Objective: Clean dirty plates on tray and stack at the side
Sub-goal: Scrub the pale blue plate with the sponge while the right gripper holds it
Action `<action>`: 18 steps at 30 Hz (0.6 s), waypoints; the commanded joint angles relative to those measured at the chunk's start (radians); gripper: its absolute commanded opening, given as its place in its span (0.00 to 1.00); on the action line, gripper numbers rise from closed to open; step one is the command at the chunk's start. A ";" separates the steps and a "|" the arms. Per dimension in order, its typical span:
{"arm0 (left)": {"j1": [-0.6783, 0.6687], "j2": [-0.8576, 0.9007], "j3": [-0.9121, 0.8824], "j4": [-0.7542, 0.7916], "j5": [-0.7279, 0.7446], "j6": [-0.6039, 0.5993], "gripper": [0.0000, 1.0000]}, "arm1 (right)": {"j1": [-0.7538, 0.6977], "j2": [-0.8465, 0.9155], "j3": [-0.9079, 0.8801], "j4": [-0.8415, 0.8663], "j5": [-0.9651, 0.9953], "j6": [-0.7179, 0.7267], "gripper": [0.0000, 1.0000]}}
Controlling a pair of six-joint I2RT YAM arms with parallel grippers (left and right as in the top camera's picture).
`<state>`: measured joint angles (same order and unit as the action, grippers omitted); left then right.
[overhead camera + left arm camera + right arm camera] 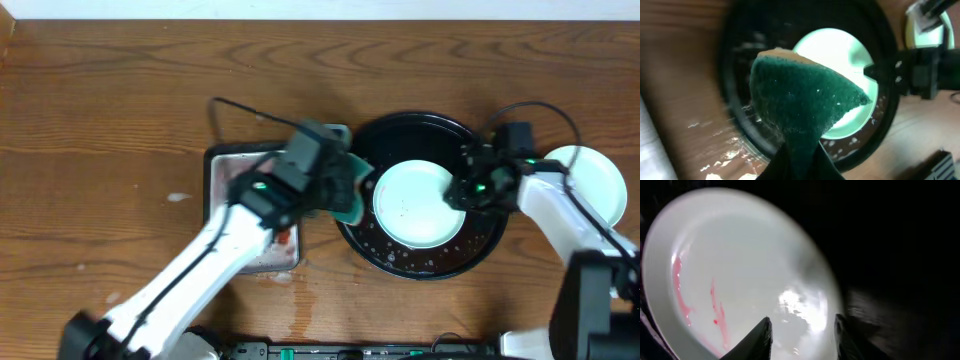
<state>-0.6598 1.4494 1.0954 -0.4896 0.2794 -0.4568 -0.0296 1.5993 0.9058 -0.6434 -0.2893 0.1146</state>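
Next, my right gripper pinches the plate's rim (pixel 835 292) and holds it still before my left gripper wipes, as the smeared plate lies loose in the black tray.
A pale mint-white plate (pixel 415 205) lies in the round black tray (pixel 425 125). In the right wrist view that plate (pixel 740 270) carries red sauce smears (pixel 680 287). My right gripper (pixel 465 190) is at its right edge. The jaws stand open (pixel 802 335), one finger over the plate and the other over the black tray (pixel 900 255), with the rim between them. My left gripper (pixel 345 190) is shut on a teal sponge (pixel 805 100), which hangs over the tray's left side beside the plate (pixel 840 50). A second pale plate (pixel 590 185) rests on the table at the right, partly under my right arm.
A rectangular grey metal tray (pixel 225 165) with a red smear sits left of the black tray, under my left arm. Water drops speckle the black tray's floor (pixel 400 260). Bare wood tabletop (pixel 100 120) stretches to the left and back.
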 commanded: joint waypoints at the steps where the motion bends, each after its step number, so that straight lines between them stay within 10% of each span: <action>1: -0.069 0.101 0.058 0.042 0.014 -0.054 0.07 | -0.045 -0.029 -0.004 -0.014 0.031 0.011 0.38; 7: -0.119 0.309 0.227 0.063 0.017 -0.050 0.07 | -0.021 0.037 -0.030 -0.002 0.046 0.013 0.35; 18: -0.116 0.533 0.255 0.193 0.129 -0.202 0.07 | 0.006 0.151 -0.030 0.050 0.050 0.052 0.01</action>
<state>-0.7795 1.9354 1.3327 -0.3115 0.3336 -0.5880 -0.0360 1.7031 0.8879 -0.6014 -0.2428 0.1421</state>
